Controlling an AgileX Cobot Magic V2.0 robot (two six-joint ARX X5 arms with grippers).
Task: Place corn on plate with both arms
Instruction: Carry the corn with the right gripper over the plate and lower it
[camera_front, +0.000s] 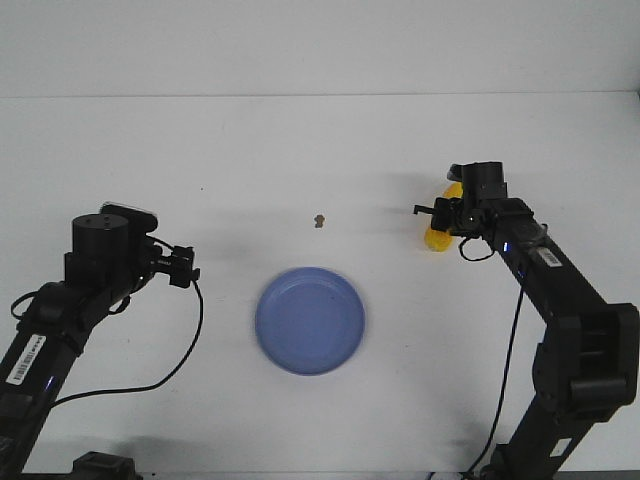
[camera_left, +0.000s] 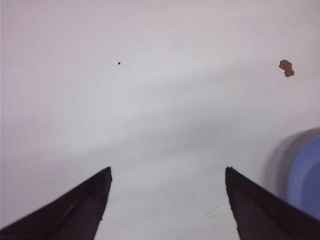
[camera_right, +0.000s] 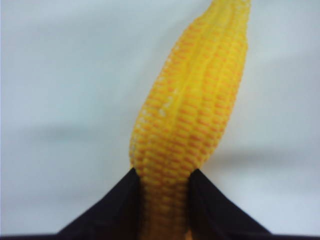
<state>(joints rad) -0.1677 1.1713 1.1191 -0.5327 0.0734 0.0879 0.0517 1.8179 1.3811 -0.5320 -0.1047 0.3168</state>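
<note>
Next, my right gripper lets go of the yellow corn across the middle of the periwinkle-blue plate (camera_front: 320, 317).
The yellow corn (camera_front: 438, 238) is at the right of the table, partly hidden by my right gripper (camera_front: 447, 215). In the right wrist view the corn (camera_right: 195, 115) sits between the two black fingers (camera_right: 120, 210), which are shut on its thick end, its tapered tip pointing away. The periwinkle-blue plate (camera_front: 310, 320) lies at the table's middle front, apart from the corn. My left gripper (camera_front: 186, 267) is open and empty, left of the plate. In the left wrist view its fingers (camera_left: 75, 210) stand wide apart over bare table, with the plate's rim (camera_left: 305, 185) at the edge.
A small brown speck (camera_front: 319, 220) lies on the white table behind the plate; it also shows in the left wrist view (camera_left: 286, 68). Black cables trail from both arms. The table's far edge meets a white wall.
</note>
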